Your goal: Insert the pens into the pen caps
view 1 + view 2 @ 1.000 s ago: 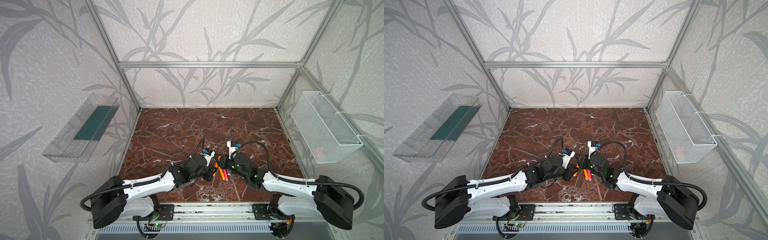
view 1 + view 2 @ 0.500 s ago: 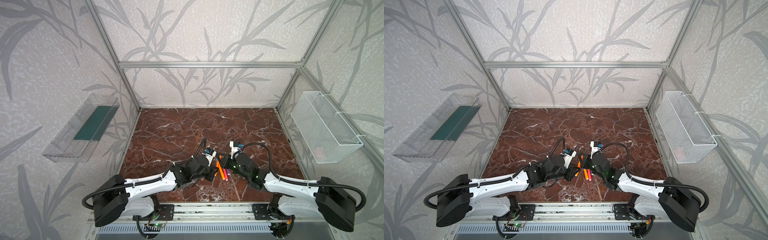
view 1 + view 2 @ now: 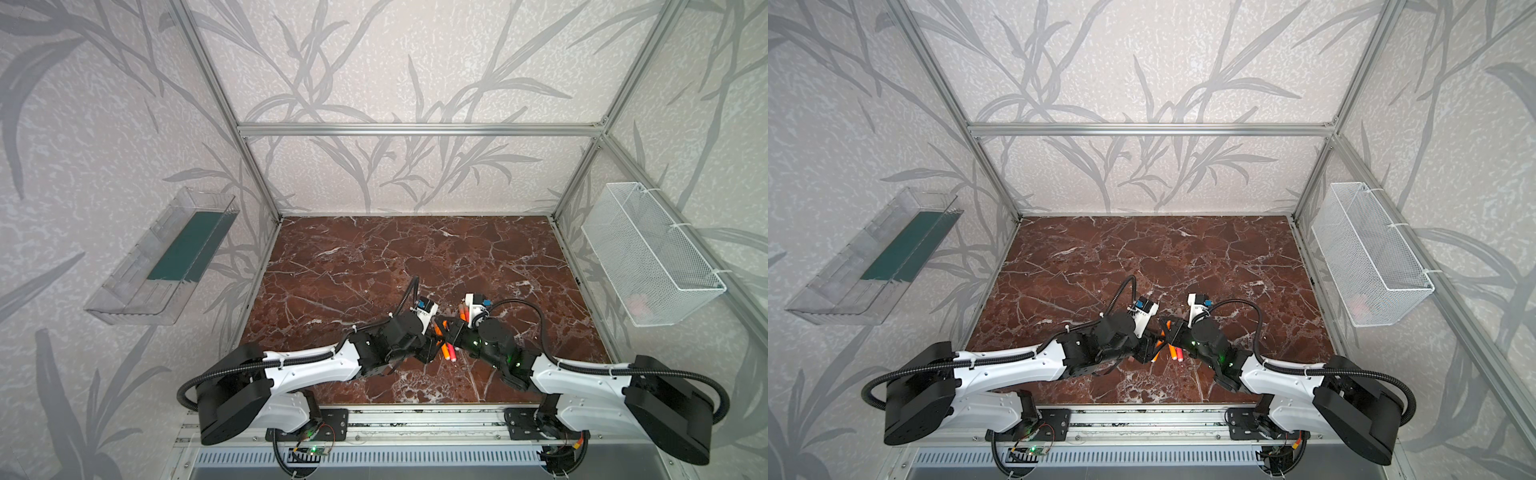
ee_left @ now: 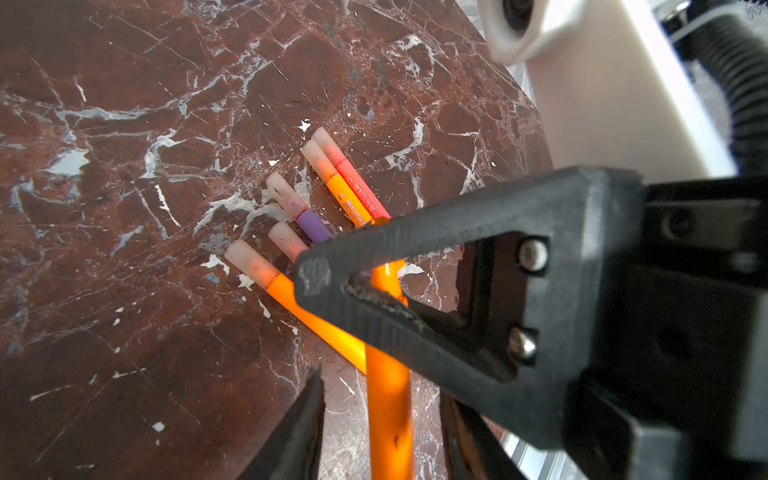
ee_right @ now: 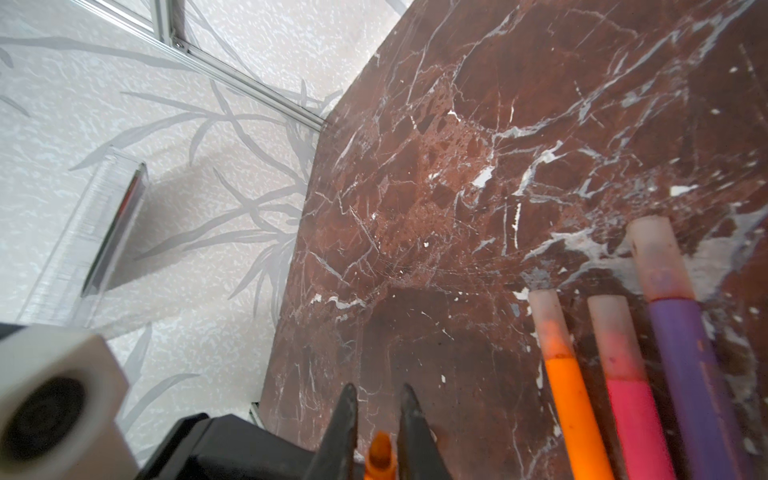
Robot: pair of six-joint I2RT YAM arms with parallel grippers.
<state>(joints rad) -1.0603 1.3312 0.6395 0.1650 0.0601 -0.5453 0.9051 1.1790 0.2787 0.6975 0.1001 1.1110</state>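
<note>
I will take the pen by its body point(image 4: 389, 416) with my left gripper, because my right gripper is pinching the orange pen at its tapered tip, where the cap must go.
Several capped pens point(image 4: 353, 199) lie side by side on the marble table point(image 3: 374, 257), in orange, pink-red and purple, each with a translucent pen cap point(image 4: 251, 262) on its tip. They show as a small cluster point(image 3: 448, 352) point(image 3: 1176, 354) in both top views. My right gripper point(image 5: 378, 390) is shut on an uncapped orange pen point(image 5: 380, 453), whose tapered tip pokes out between the fingers. That orange pen's barrel point(image 4: 390, 395) runs between the jaws of my left gripper point(image 4: 380, 386), which stand open with a gap on each side. Both grippers point(image 3: 430, 351) point(image 3: 446, 327) meet just above the cluster.
A clear plastic tray point(image 3: 162, 266) hangs on the left wall. A white wire basket point(image 3: 648, 257) hangs on the right wall. Aluminium frame posts stand at the table's corners. The arms' bases sit on a rail along the table's front edge.
My left gripper's jaws are open around the orange pen, about to take it, and my right gripper has kept hold of it. Both arms have barely shifted.
</note>
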